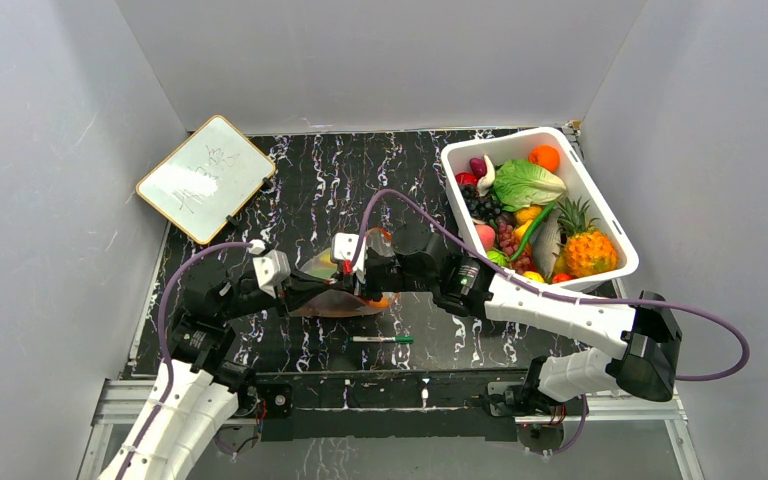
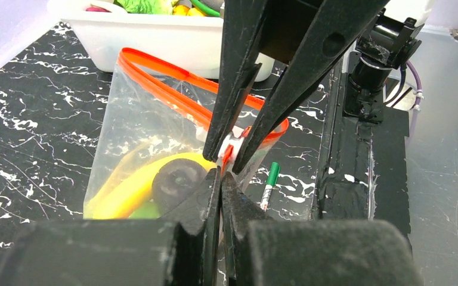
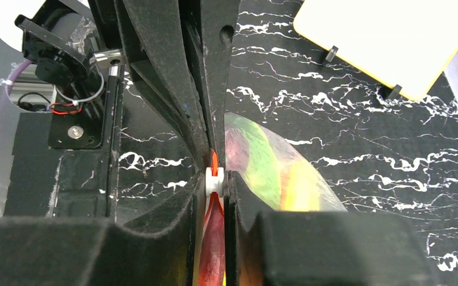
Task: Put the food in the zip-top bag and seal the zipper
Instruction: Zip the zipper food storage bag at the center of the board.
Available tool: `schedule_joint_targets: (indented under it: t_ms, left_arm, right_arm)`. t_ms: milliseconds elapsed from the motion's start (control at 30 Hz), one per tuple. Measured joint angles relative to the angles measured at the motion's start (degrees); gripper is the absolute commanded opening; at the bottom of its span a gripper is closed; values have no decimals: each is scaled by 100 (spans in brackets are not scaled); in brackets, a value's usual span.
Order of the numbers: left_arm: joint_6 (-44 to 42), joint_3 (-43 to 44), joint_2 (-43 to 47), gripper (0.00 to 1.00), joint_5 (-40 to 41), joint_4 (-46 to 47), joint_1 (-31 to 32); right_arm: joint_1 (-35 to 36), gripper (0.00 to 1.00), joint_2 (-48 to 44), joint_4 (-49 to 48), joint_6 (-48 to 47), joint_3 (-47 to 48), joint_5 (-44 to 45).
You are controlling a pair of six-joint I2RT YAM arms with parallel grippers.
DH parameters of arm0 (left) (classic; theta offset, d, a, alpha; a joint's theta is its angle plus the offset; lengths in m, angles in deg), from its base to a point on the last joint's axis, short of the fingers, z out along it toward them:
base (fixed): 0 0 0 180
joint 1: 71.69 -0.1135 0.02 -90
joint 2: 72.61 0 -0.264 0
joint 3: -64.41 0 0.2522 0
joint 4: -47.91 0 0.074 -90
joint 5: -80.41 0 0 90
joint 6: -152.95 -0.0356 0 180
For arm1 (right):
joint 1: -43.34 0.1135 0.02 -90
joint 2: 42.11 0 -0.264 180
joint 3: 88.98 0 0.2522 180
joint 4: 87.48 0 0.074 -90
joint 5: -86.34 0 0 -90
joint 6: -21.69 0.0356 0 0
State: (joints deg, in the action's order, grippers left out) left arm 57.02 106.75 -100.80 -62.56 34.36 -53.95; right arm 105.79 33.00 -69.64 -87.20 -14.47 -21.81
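Note:
The fingers of my left gripper crowd the white slider at the near end of the zipper, so next I open my left gripper and take the zipper farther from the slider [image 3: 214, 159].
The clear zip-top bag [image 1: 325, 300] lies mid-table between both grippers. Through its plastic [image 2: 137, 131] I see food: a long yellow piece [image 2: 134, 187] and something green [image 2: 146, 210]. The orange-red zipper [image 2: 167, 89] gapes open along most of the mouth. My left gripper [image 2: 220, 173] is shut, pinching the bag's edge at the zipper's near end. Just past it, my right gripper [image 3: 214, 179] is closed on the zipper's small white slider [image 3: 214, 180], with the red strip running between its fingers. From above, the left gripper [image 1: 310, 285] and right gripper [image 1: 355, 275] meet tip to tip over the bag.
A white tub [image 1: 605, 205] full of toy fruit and vegetables stands at the back right. A green-capped marker pen [image 1: 382, 340] lies in front of the bag. A small whiteboard [image 1: 205, 178] leans at the back left. Grey walls enclose the table.

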Motion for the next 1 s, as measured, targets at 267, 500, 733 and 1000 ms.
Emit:
schedule_joint_targets:
  t_ms: [267, 500, 733, 1000]
  left_arm:
    - [184, -52, 61, 0, 20, 61, 0]
    - [625, -219, 289, 0, 50, 365, 0]
    - [850, -291, 291, 0, 92, 623, 2]
    - [1029, -323, 289, 3, 144, 859, 2]
  right_arm:
    - [0, 8, -2, 2, 17, -2, 2]
    - [-55, 9, -94, -52, 20, -144, -4]
    - [-125, 8, -203, -39, 17, -236, -17]
    - [-264, 0, -315, 197, -13, -249, -20]
